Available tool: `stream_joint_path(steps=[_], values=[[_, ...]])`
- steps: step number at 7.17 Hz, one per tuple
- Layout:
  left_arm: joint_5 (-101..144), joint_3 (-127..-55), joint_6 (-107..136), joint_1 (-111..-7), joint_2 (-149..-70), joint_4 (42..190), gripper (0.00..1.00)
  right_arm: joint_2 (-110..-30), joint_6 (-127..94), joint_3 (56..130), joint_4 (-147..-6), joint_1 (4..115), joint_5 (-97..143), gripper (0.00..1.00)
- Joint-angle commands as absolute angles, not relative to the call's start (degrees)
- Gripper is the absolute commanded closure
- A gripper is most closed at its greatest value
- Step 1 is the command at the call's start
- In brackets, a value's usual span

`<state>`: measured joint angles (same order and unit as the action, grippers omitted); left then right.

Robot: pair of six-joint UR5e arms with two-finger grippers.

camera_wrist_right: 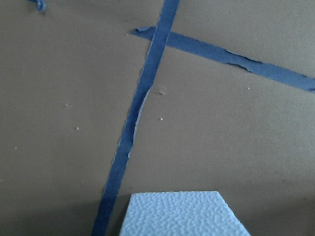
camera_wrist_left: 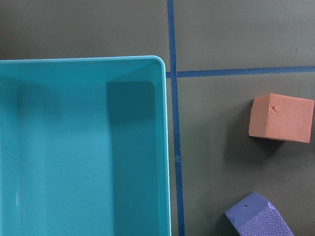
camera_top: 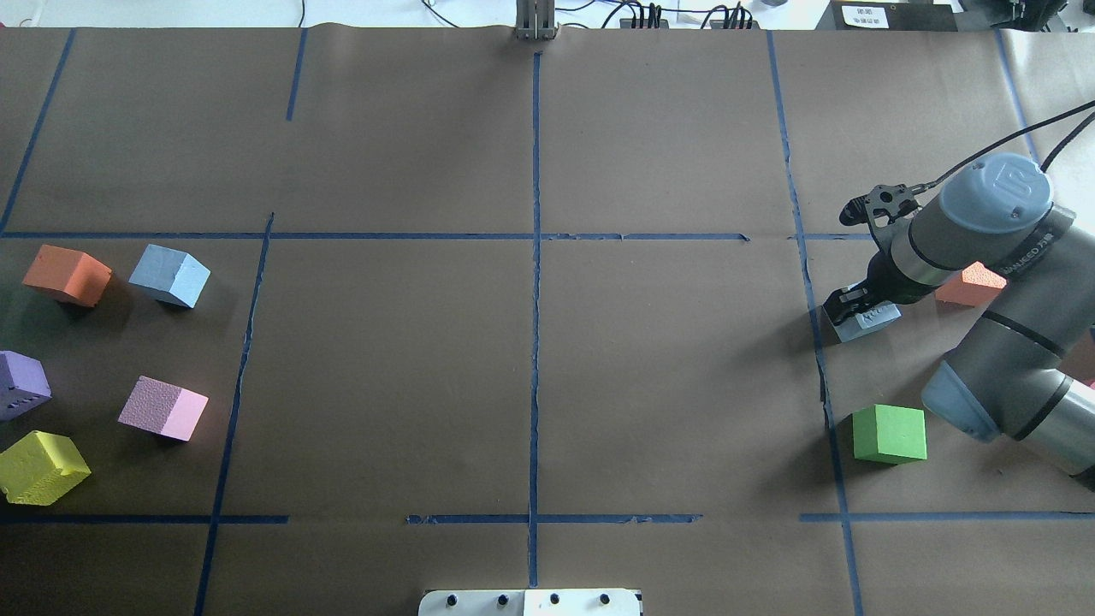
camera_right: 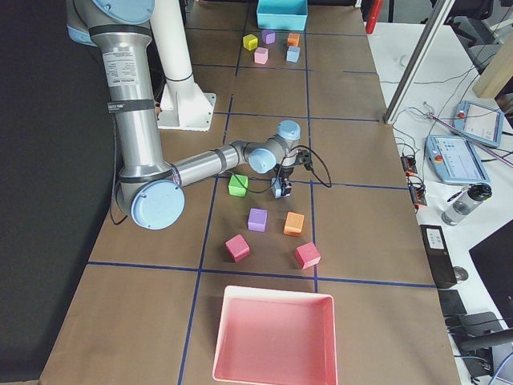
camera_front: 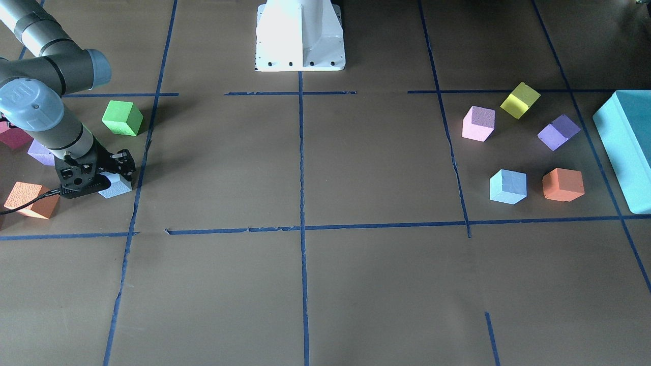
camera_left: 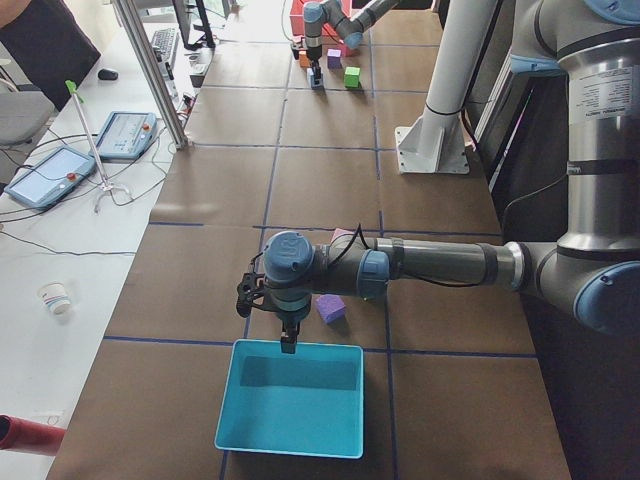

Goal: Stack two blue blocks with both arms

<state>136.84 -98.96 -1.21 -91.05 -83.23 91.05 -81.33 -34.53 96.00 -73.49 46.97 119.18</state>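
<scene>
My right gripper is going to set the pale blue block down on the tape (camera_front: 303, 175) between the crossings in front of the white pedestal.
One pale blue block (camera_front: 118, 187) lies on the table on my right side, under my right gripper (camera_front: 113, 175). It also shows in the overhead view (camera_top: 866, 321) and at the bottom of the right wrist view (camera_wrist_right: 182, 214). The black fingers (camera_top: 843, 299) straddle it and look closed against its sides. The other blue block (camera_front: 507, 186) rests free on my left side, next to an orange cube (camera_front: 562, 184). My left gripper (camera_left: 288, 340) hangs over the near rim of the teal box (camera_left: 290, 400). I cannot tell whether it is open or shut.
A green cube (camera_front: 122, 118), an orange cube (camera_front: 32, 200) and a purple cube (camera_right: 257, 219) lie close to my right gripper. Pink (camera_front: 478, 123), yellow (camera_front: 520, 100) and purple (camera_front: 558, 132) cubes lie by the free blue block. The white pedestal (camera_front: 300, 35) stands mid-table.
</scene>
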Motion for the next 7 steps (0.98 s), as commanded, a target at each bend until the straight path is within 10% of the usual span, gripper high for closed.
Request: stream_joint_path(steps=[1,7], values=[[136.8,-99.0,-1.1,-91.1,-83.2,91.0,0.00,-81.4,-34.5,98.0,-73.9,48.9,121.5,0.98],[136.8,-99.1,-1.1,-91.1,-83.3,91.1,0.00,-57.8,-48.0,98.8,-94.0,43.2,121.6,0.98]])
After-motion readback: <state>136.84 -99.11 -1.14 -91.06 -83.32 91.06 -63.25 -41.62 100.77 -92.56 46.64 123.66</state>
